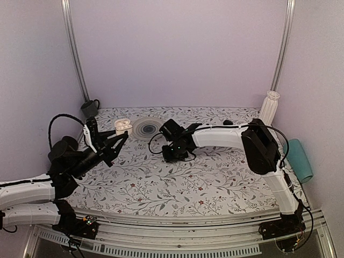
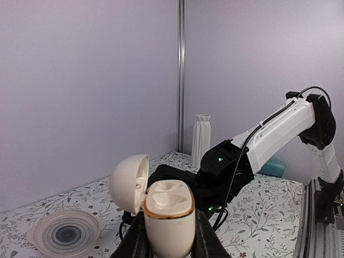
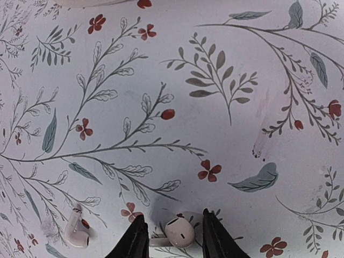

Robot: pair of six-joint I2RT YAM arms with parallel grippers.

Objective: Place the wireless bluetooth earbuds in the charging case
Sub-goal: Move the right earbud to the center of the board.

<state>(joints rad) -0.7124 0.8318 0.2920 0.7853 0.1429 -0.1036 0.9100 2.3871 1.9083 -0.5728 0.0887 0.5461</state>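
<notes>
The earbud's stem points crosswise at a finger, so the right gripper will first turn it, then take its round head (image 3: 179, 231) with the stem between the fingers.
The charging case (image 2: 171, 219) is white and glossy, its lid (image 2: 128, 183) hinged open to the left and both inner wells empty. My left gripper (image 2: 169, 239) is shut on the case body and holds it upright above the table's far left (image 1: 122, 127). One white earbud (image 3: 179, 231) lies on the floral table between the fingers of my right gripper (image 3: 174, 241), which is open, with a gap on each side of the bud. A second earbud (image 3: 78, 231) lies to its left, outside the fingers. The right gripper (image 1: 172, 153) is low over the table centre.
A round ringed plate (image 1: 146, 128) sits at the back between the arms. A white ribbed vase (image 1: 269, 106) stands at the back right, a teal cylinder (image 1: 300, 159) lies at the right edge, and a dark cup (image 1: 90, 108) stands at the back left.
</notes>
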